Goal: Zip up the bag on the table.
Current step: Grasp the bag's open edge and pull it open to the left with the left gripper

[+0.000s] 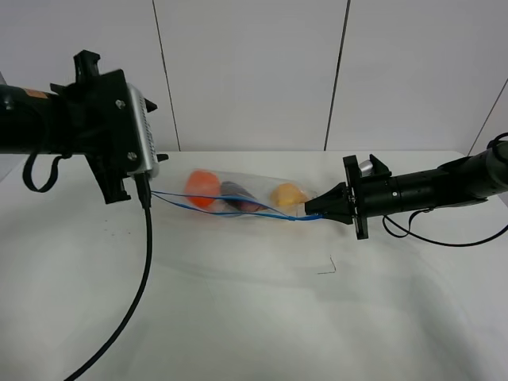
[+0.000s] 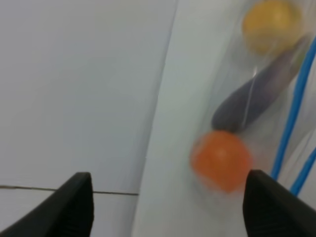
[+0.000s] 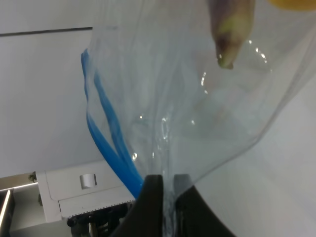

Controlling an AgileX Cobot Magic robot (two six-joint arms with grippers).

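Next, I move my left gripper to the clear bag's blue zip slider (image 1: 297,217), close beside my right gripper, and grab it where the sides of the zip meet.
The clear bag (image 1: 246,198) lies along the middle of the white table (image 1: 238,317), its blue zip strip (image 1: 230,205) running along the near edge with the two sides apart. Inside are an orange (image 1: 202,187), a purple eggplant (image 1: 238,197) and a yellow fruit (image 1: 287,195). My right gripper (image 1: 313,208) is shut on the bag's right end; the right wrist view shows its fingers (image 3: 153,207) pinching the plastic (image 3: 197,98) beside the zip strip (image 3: 106,133). My left gripper (image 1: 133,190) hangs open high above the table, with the orange (image 2: 220,160) ahead and nothing between its fingertips (image 2: 74,202).
A black cable (image 1: 143,270) hangs from the left arm down across the table's front left. A small thin dark mark (image 1: 329,267) sits on the tabletop in front of the bag. A panelled white wall (image 1: 254,71) stands behind the table.
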